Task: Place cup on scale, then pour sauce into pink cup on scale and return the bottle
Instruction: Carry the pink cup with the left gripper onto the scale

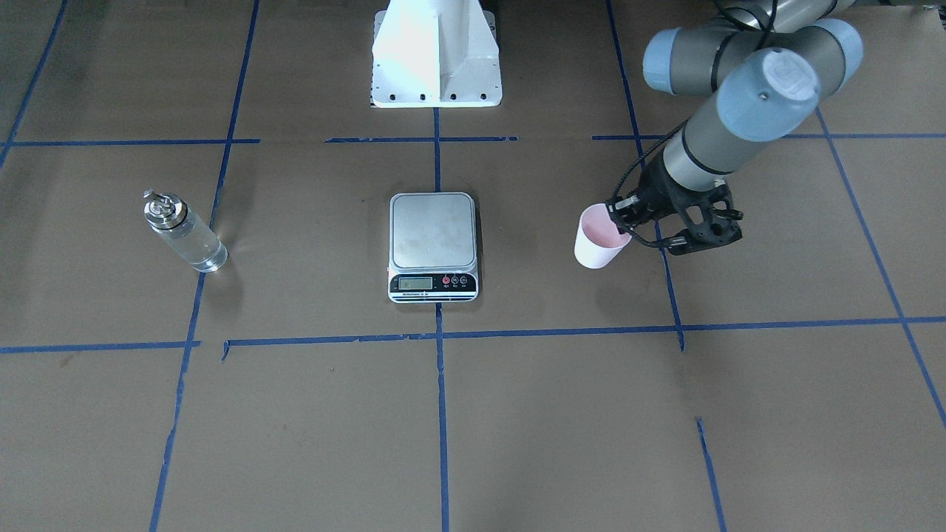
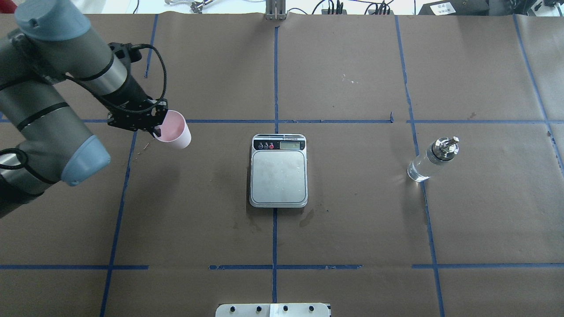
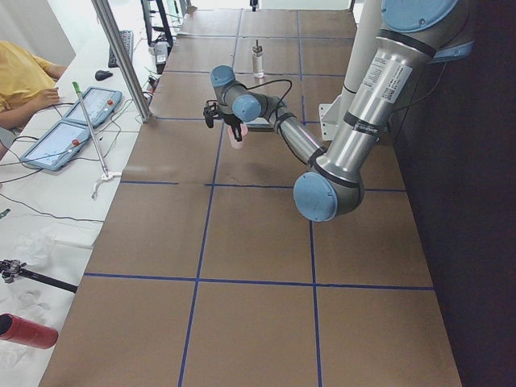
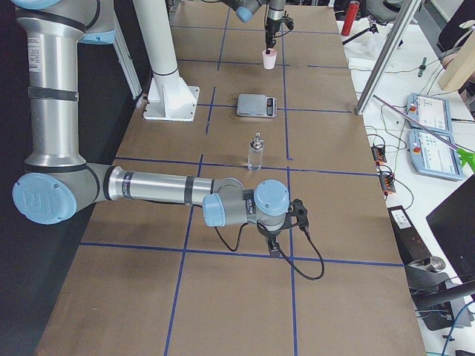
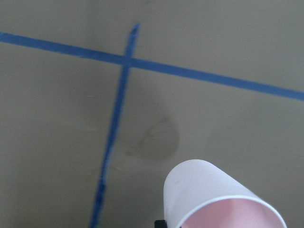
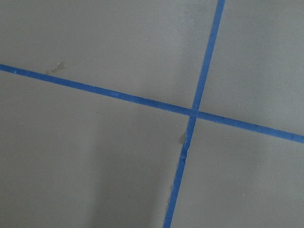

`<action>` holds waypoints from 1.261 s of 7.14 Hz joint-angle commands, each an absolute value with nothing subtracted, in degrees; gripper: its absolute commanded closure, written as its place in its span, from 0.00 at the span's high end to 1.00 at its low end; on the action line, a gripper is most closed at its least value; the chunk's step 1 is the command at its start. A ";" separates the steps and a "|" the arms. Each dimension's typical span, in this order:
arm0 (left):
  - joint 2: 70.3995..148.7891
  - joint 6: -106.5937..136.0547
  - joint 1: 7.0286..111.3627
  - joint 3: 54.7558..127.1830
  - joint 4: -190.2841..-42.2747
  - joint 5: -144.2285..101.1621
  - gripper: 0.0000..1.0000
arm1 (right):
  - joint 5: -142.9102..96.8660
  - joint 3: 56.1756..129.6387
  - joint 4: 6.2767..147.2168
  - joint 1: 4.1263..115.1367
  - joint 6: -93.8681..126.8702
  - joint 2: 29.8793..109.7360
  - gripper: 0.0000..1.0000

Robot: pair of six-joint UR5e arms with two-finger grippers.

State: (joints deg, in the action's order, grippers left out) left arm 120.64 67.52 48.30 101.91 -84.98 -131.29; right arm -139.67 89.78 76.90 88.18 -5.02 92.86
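Observation:
I need to release the pale pink cup, now hanging upright above the table, with my left gripper on the middle of the steel scale's platform (image 1: 431, 233).
My left gripper (image 1: 627, 220) is shut on the rim of the pale pink cup (image 1: 599, 244), one finger inside and one outside. The cup hangs upright a little above the table, its shadow showing under it in the left wrist view (image 5: 209, 194). In the overhead view the cup (image 2: 175, 130) is left of the steel scale (image 2: 278, 176), which has nothing on its platform. The glass bottle (image 2: 431, 159) with the silver cap stands upright right of the scale. My right gripper (image 4: 278, 241) shows only in the exterior right view, low over the table; I cannot tell its state.
Brown paper with blue tape lines (image 1: 443, 336) covers the table. The white robot base (image 1: 436, 55) stands behind the scale. Tablets and cables (image 3: 72, 129) lie on the side bench past the table's far edge. The right wrist view shows only paper and a tape cross (image 6: 194, 113).

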 commanded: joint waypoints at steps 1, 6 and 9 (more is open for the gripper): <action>128.90 76.52 42.65 100.47 -82.71 -131.40 0.00 | -141.58 89.30 76.38 88.15 -4.92 93.07 1.00; 139.22 88.24 36.83 86.41 -90.88 -131.05 0.00 | -142.65 89.39 76.29 88.15 -4.92 93.08 1.00; 139.22 88.24 35.68 85.78 -90.97 -128.85 0.00 | -142.56 89.38 76.20 88.24 -5.01 93.43 1.00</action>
State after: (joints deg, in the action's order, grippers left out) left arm 139.16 88.20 35.96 85.93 -90.92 -129.15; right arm -142.58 89.39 76.21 88.23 -5.00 93.27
